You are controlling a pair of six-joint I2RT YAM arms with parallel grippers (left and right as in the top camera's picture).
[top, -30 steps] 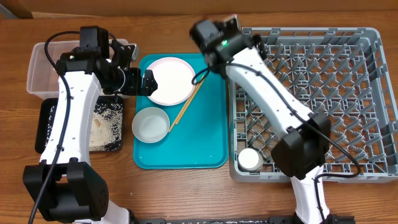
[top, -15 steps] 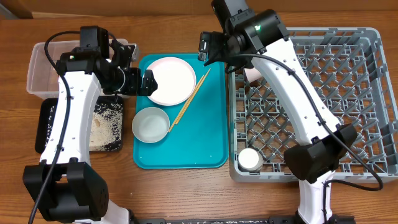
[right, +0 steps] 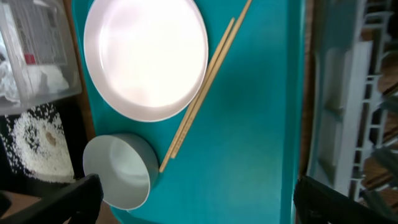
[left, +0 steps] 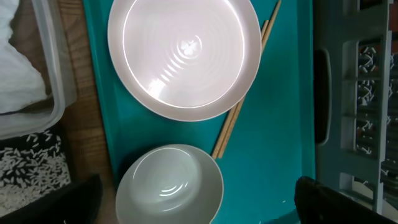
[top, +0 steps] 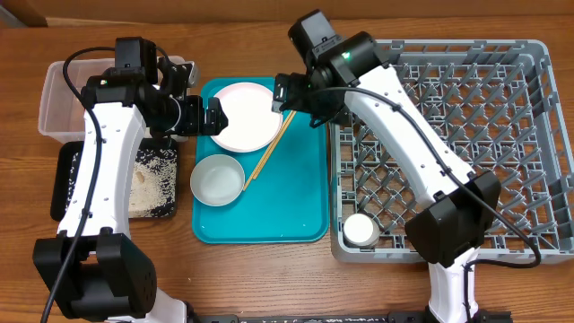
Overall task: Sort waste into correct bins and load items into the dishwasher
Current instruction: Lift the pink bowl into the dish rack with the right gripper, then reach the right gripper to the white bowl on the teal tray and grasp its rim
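The robot's right gripper will close on the bowl's rim (top: 242,176) (right: 148,177), on the side next to the lower ends of the wooden chopsticks.
On the teal tray (top: 296,202) lie a round white-pink plate (top: 242,115), a greyish bowl (top: 218,179) and wooden chopsticks (top: 269,152). My left gripper (top: 202,118) hovers open at the plate's left edge; in its wrist view the plate (left: 185,56) and bowl (left: 169,186) lie below the open gripper (left: 199,211). My right gripper (top: 303,97) hangs open over the tray's top right, above the chopsticks (right: 202,93) and plate (right: 146,56). Nothing is between either pair of fingers. A small white cup (top: 361,231) stands in the grey dish rack (top: 502,135).
The clear tub (top: 63,99) at far left holds a white napkin (left: 18,68) and a small red wrapper (right: 29,58). In front of it, the black tray (top: 67,184) carries loose rice (top: 152,179). The rack's wall (right: 336,93) borders the teal tray on the right.
My right arm has swung from above the rack's back left corner down and left over the teal tray's top right. The left arm has not moved.
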